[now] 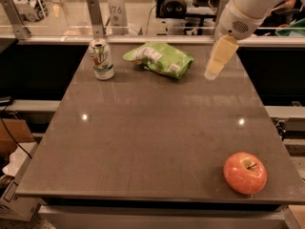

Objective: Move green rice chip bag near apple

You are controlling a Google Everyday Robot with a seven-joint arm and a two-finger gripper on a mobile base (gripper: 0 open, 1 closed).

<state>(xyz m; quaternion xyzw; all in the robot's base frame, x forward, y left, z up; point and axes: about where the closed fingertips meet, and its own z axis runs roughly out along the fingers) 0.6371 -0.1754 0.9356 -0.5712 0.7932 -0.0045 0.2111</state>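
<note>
My gripper needs to grip the green rice chip bag's plain green end (175, 63), farther from the soda can.
The green rice chip bag (161, 59) lies crinkled at the far middle of the table, light green with white panels. The red-orange apple (245, 172) sits at the near right corner, stem up. My gripper (211, 73) hangs from the white arm at the upper right. It hovers above the table just right of the bag, apart from it, and holds nothing that I can see.
A green-and-white soda can (102, 59) stands upright at the far left, left of the bag. The dark grey table (143, 142) ends in a metal rail at the back. Cardboard boxes (14, 194) lie on the floor at the left.
</note>
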